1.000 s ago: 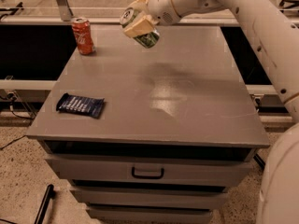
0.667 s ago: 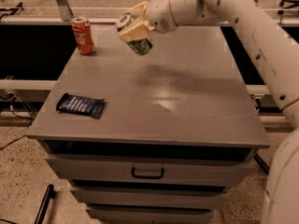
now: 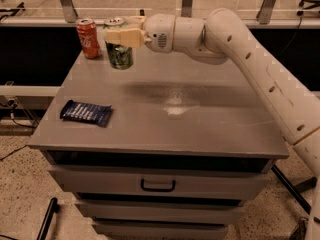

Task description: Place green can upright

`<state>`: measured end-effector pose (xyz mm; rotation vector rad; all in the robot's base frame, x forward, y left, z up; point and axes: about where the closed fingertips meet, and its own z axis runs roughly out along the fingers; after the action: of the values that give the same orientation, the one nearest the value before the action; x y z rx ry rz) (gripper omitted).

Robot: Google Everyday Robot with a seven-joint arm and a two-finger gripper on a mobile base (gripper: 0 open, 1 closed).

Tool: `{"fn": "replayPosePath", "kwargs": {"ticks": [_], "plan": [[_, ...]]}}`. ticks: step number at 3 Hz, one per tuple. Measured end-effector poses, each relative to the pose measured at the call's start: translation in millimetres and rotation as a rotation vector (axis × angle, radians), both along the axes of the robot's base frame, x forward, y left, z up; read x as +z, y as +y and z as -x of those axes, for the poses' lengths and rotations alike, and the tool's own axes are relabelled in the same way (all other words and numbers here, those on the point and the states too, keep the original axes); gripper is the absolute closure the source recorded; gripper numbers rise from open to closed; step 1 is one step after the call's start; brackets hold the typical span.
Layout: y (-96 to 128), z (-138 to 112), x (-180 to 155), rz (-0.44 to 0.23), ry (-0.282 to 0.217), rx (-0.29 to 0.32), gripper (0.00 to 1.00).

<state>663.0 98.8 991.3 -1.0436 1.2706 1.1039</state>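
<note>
I need to use my gripper to set the green can down upright on the grey table top just beyond the dark blue snack packet (image 3: 126,78).
The green can (image 3: 119,57) stands upright at the back left of the grey table top (image 3: 200,114), with its silver top showing. Whether its base rests on the surface I cannot tell. My gripper (image 3: 119,30) reaches in from the right and is shut on the can's upper part, with one pale finger (image 3: 123,36) across its front and the other behind it. The red cola can (image 3: 88,38) stands upright just to the left of the green can, a small gap apart.
A dark blue snack packet (image 3: 86,112) lies flat near the table's left front. My white arm (image 3: 250,59) spans the back right of the table. A drawer with a handle (image 3: 157,185) is below the front edge. A rail runs behind the table.
My gripper has carried the green can left toward the back left corner. The can has turned from tilted in the air to upright beside the red can.
</note>
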Motion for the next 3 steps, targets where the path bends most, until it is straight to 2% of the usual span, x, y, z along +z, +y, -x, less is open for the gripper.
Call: {"fn": "replayPosePath", "kwargs": {"ticks": [1,2,3], "plan": [[12.7,10.8,15.7,-0.067,0.018,0.032,1.0],[12.3,6.9,9.8,-0.014,0.014,0.027,1.0],[6.5,-1.2,-9.2,0.007,0.014,0.014,1.0]]}}
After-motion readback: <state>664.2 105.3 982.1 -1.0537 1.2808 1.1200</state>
